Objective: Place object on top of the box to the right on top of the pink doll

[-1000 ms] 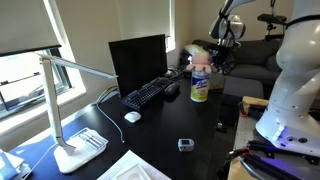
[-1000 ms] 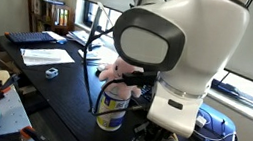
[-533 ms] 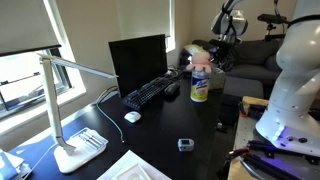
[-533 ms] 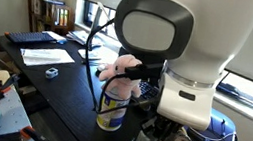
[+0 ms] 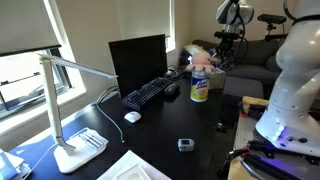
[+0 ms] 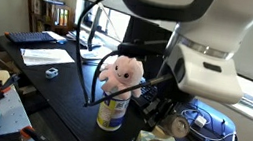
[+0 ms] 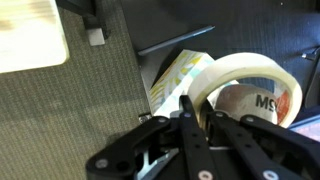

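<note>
My gripper is going to let go of the cream tape roll on the upper side of the pink doll (image 5: 201, 55), above the white-and-yellow canister.
The pink doll (image 6: 121, 75) sits on top of the white-and-yellow canister (image 6: 111, 111) at the desk's edge; it also shows in an exterior view (image 5: 200, 56). My gripper (image 7: 200, 118) is shut on the rim of a cream tape roll (image 7: 255, 70), beside and slightly beyond the doll (image 5: 222, 48). Through the ring I see a brownish thing with dark letters. A pale tan flat shape (image 7: 30, 35) at the top left of the wrist view may be the box; I cannot tell for sure.
A black monitor (image 5: 137, 62), keyboard (image 5: 148, 94) and mouse (image 5: 132, 116) stand on the dark desk (image 5: 170, 135). A white lamp (image 5: 70, 110) is at the near end. Below the gripper lie a yellow patterned item (image 7: 180, 72) and grey-green carpet (image 7: 70, 110).
The arm has moved up, so the doll's face now shows fully in the second exterior view. In the other view the gripper has shifted slightly to the right.
</note>
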